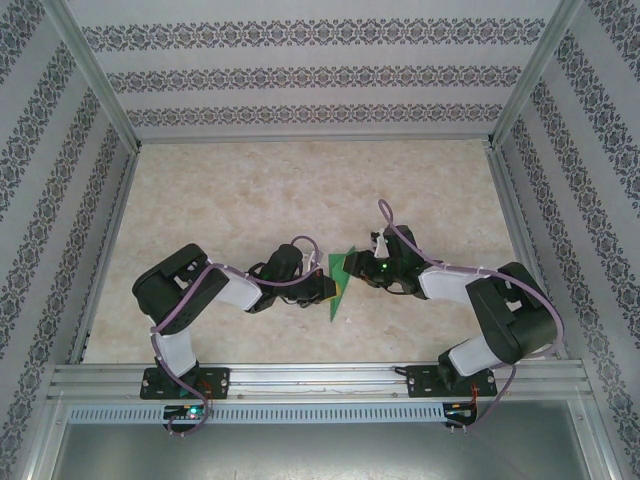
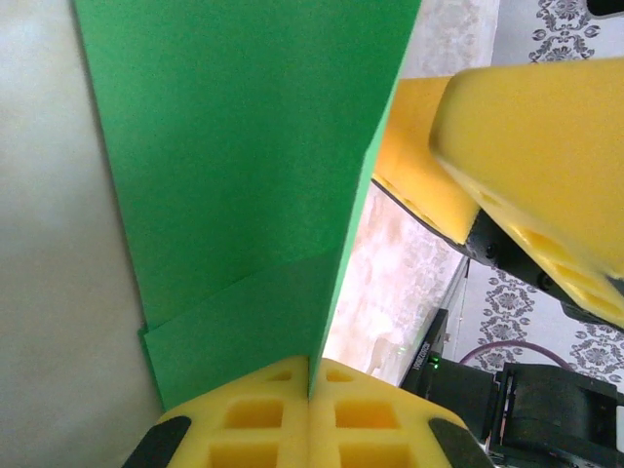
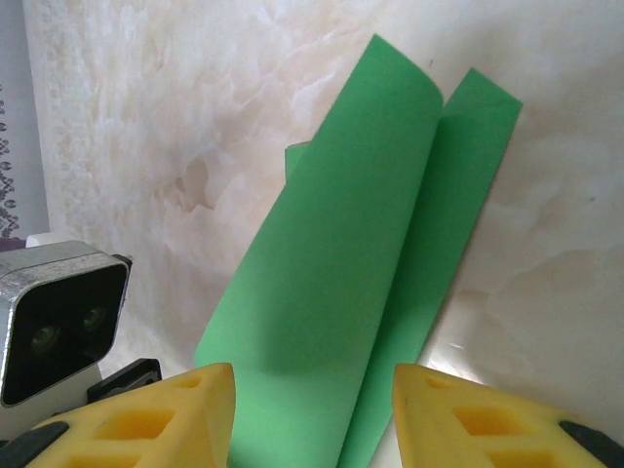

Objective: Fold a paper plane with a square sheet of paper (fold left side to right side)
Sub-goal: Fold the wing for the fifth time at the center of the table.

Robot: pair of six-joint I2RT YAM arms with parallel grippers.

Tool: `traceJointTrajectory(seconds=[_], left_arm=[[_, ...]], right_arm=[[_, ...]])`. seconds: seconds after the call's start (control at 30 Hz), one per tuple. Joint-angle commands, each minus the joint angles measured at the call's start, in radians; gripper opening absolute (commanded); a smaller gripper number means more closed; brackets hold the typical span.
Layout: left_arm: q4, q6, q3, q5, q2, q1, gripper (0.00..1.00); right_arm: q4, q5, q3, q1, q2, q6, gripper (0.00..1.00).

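The flap stands up in the robot's left gripper, off the paper layer below, so the gripper needs to open, take the flap's edge nearer its bend (image 2: 365,174) and pull it over.
The partly folded paper (image 1: 340,282) plane is bright green and stands partly raised between the two grippers at the table's middle. In the left wrist view the paper plane (image 2: 234,175) runs up from my left gripper (image 2: 312,380), whose yellow pads are shut on its near edge. My left gripper (image 1: 326,290) is at the paper plane's left side. In the right wrist view the paper plane (image 3: 361,263) is curled over on itself, one flap loosely over the other, with no pressed crease. My right gripper (image 3: 314,414) is open, its fingertips (image 3: 190,409) straddling the paper plane's near end without touching it. The paper plane is the green folded sheet between the grippers.
The marble-patterned table (image 1: 250,200) is walled by patterned panels (image 1: 300,70) and aluminium posts. A rail (image 1: 320,380) carries both arm bases at the near edge. The right gripper's yellow fingers (image 2: 546,156) hang close to the paper plane's right edge. The left wrist camera (image 3: 58,312) is just left of the right gripper.
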Motion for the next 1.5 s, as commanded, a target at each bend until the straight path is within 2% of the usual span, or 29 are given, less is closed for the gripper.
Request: traceJointTrajectory(seconds=[0.0,0.5,0.93,1.23,1.47], left_arm=[[0.075,-0.019,-0.008,0.018,0.016,0.016,0.01],[0.101,-0.030,-0.007,0.020,0.025,0.016,0.02],[0.108,-0.038,-0.023,0.006,0.017,0.017,0.19],[-0.054,0.037,-0.027,-0.020,-0.082,0.055,0.31],[-0.113,0.063,0.014,-0.011,-0.062,0.068,0.36]], right_arm=[[0.034,0.009,0.029,0.012,0.017,0.012,0.45],[0.062,0.014,0.044,0.030,0.076,0.023,0.43],[-0.004,0.064,0.062,0.050,0.136,0.017,0.39],[-0.023,0.078,0.059,0.053,0.156,0.001,0.39],[-0.025,0.080,0.061,0.055,0.154,0.003,0.39]])
